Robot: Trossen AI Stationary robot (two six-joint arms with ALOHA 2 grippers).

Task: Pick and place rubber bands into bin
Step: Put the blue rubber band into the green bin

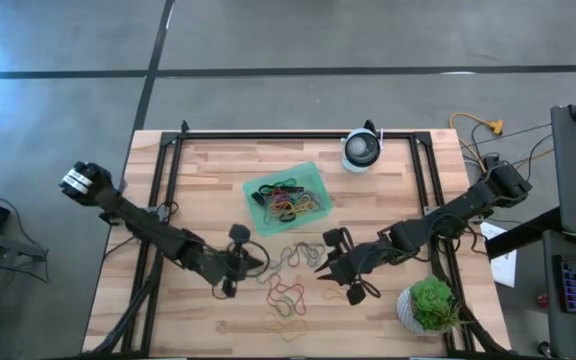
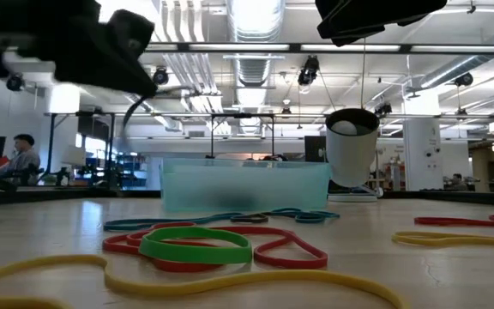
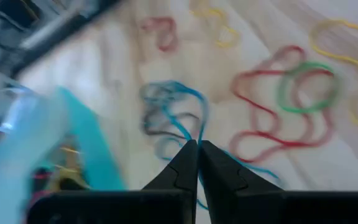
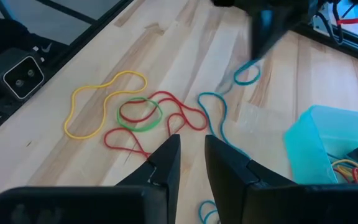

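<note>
Next, my left gripper releases the blue rubber band so that it goes onto the tangled rubber bands inside the green bin (image 1: 282, 208) (image 3: 62, 178).
The green bin (image 1: 308, 175) sits at the table's middle toward the far edge, with several coloured rubber bands in it. Loose bands lie on the wood nearer than it: blue ones (image 1: 303, 252), red ones (image 1: 286, 293) with a green loop (image 4: 140, 114) on them, and yellow ones (image 4: 98, 102). My left gripper (image 1: 258, 262) is shut just left of the blue bands, with a blue band (image 3: 179, 118) at its tips. My right gripper (image 1: 320, 265) hovers open to their right, above the table (image 4: 191, 152). My left gripper has a blue rubber band's strand (image 3: 194, 134) pinched at its shut fingertips, the band hanging down from them, clear of the wood. In the right wrist view a small blue loop (image 4: 247, 73) hangs under its tip. The rest of the band hangs slack in the air.
A round white device (image 1: 361, 150) stands at the far edge, right of the bin. A green plant (image 1: 431, 305) stands at the near right corner. Black frame rails run along the left, far and right sides. Cables lie off the table's right.
</note>
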